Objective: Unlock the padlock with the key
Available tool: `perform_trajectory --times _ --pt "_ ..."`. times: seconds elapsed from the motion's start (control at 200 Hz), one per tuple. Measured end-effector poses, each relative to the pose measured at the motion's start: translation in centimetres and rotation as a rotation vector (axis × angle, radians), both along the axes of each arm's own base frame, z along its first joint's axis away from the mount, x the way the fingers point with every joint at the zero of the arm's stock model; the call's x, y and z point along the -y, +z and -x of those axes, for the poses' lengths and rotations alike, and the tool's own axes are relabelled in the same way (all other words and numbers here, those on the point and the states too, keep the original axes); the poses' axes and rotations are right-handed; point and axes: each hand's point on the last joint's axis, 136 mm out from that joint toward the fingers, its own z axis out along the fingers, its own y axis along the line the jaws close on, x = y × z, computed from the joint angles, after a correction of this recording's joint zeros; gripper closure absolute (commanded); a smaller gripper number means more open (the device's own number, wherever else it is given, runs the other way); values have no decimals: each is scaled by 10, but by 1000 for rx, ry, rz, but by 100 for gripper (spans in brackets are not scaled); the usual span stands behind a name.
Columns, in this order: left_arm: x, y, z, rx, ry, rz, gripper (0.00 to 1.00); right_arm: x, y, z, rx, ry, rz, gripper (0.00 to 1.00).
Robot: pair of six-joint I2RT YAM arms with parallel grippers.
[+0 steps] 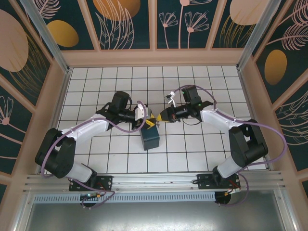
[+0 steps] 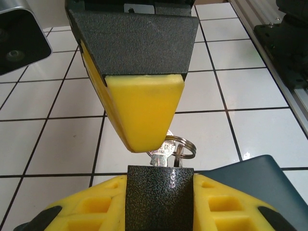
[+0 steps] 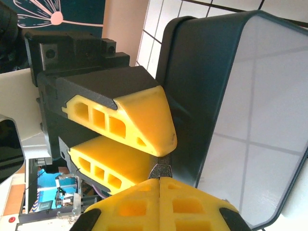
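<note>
Next, my right gripper opens, back away, roll and pinches the head squarely [image 2: 169,143] before it turns the key, since its fingers cover only one side of the key's head.
The padlock [image 2: 160,199], dark and speckled, is clamped between the yellow fingers of my left gripper [image 2: 160,179]. The key [image 2: 161,153] stands in its end face, with a wire ring [image 2: 186,144] hanging from the key's head. A yellow finger of my right gripper [image 2: 144,110] covers part of that head. In the right wrist view my right gripper [image 3: 160,182] is shut, its fingers meeting just in front of the padlock [image 3: 162,169]. From above, the left gripper [image 1: 148,122] and right gripper [image 1: 159,118] meet tip to tip over the tiled floor.
A dark teal box [image 1: 150,139] stands just in front of the meeting grippers, close beside them [image 3: 231,96]. White tiled floor [image 1: 192,144] lies all round, bounded by wooden walls [image 1: 154,57] and the rail at the near edge [image 1: 154,180].
</note>
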Motion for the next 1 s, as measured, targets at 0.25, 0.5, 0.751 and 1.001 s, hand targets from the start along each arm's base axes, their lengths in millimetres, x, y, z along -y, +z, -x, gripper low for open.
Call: perform_trajectory --times 0.25,0.5,0.751,1.001 --pt "-3 -6 1 -23 24 -12 77 -4 -7 0 -1 -3 19 89" --pt "0 -5 7 8 -15 -13 78 11 9 3 126 17 -2 59" --pt "-1 4 4 -7 -67 -3 76 40 7 -17 536 -18 118 58" --pt "0 9 5 -22 -100 7 76 35 -11 0 1039 50 205 61"
